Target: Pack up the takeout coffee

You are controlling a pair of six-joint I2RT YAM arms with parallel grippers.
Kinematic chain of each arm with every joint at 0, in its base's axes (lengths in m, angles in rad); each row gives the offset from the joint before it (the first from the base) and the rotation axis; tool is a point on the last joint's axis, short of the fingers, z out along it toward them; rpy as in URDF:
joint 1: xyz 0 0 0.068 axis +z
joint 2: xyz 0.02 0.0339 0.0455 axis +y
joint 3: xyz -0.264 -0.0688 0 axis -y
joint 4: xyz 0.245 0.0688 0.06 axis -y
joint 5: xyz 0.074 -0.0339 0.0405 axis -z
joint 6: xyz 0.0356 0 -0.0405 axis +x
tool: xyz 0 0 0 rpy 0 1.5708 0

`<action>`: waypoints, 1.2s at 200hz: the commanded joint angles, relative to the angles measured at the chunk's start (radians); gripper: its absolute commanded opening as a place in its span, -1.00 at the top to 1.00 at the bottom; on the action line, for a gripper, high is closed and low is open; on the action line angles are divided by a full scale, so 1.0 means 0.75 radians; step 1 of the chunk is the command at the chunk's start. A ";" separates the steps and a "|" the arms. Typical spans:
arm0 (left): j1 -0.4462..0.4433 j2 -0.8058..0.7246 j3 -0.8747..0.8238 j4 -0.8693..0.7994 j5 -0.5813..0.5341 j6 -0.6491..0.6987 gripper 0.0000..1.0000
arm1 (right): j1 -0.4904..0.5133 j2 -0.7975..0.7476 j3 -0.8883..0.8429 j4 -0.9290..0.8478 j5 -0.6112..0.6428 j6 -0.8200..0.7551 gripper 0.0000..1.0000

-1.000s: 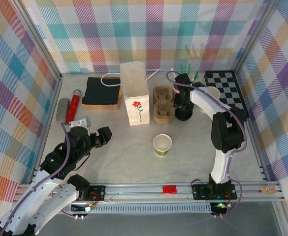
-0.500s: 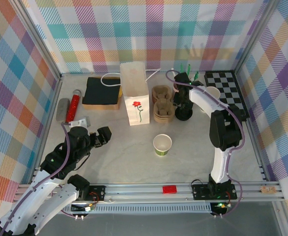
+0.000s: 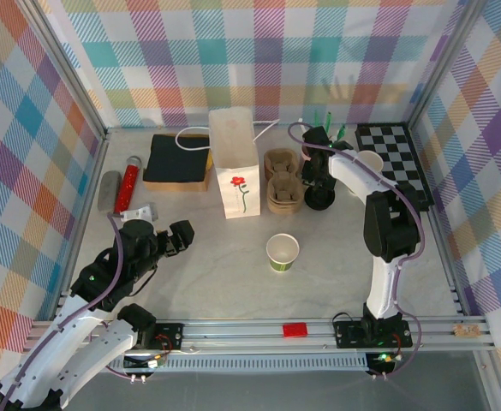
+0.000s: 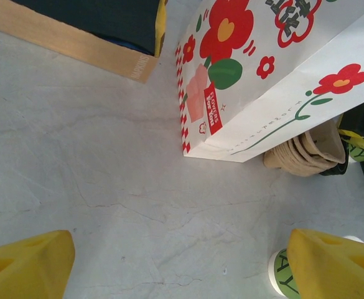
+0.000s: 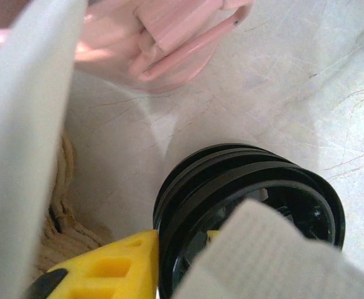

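A white piece crosses my right gripper's finger at the black lids, so I should open, back clear, then pinch the top lid's rim [image 5: 183, 232].
The takeout coffee is out of view. A lidless green cup [image 3: 283, 252] with a white inside stands in the middle of the table, and its edge [image 4: 281, 274] shows beside my left finger. The white paper bag [image 3: 235, 171] with a red flower stands upright behind it. My right gripper [image 3: 317, 184] is down on a stack of black lids [image 3: 319, 199]. In the right wrist view one yellow finger [image 5: 116, 265] presses the outside of the lid stack [image 5: 244, 205] and the other sits inside the rim. My left gripper [image 3: 175, 240] hovers open over bare table.
Brown cardboard cup carriers [image 3: 284, 184] sit between the bag and the lids. A black-topped box [image 3: 178, 160], a red tube [image 3: 129, 182] and a grey object [image 3: 109, 190] lie at the back left. A chessboard mat [image 3: 391, 154] and a white cup [image 3: 370, 161] are at the back right.
My right gripper's jaws have narrowed onto the rim of the black lid stack. The left arm has not moved.
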 commanded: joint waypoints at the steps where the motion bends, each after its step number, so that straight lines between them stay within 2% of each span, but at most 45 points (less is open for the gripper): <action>1: -0.014 -0.005 0.028 -0.002 -0.022 0.022 -0.76 | -0.007 0.027 0.020 -0.017 0.014 0.018 0.53; 69: -0.013 0.002 0.043 0.000 -0.022 0.022 -0.76 | -0.007 -0.020 -0.007 -0.005 0.015 0.016 0.72; 158: -0.014 0.001 0.042 0.000 -0.015 0.023 -0.77 | -0.005 -0.109 -0.056 -0.010 0.037 0.011 0.81; 186: -0.014 -0.001 0.044 -0.001 -0.010 0.022 -0.77 | 0.002 -0.127 -0.057 -0.036 0.057 -0.001 0.53; 225: -0.014 -0.003 0.043 -0.004 -0.010 0.022 -0.77 | 0.003 -0.158 -0.104 -0.037 0.060 -0.025 0.28; 240: -0.014 0.001 0.042 0.000 -0.008 0.022 -0.77 | 0.003 -0.154 -0.123 -0.028 0.050 -0.037 0.27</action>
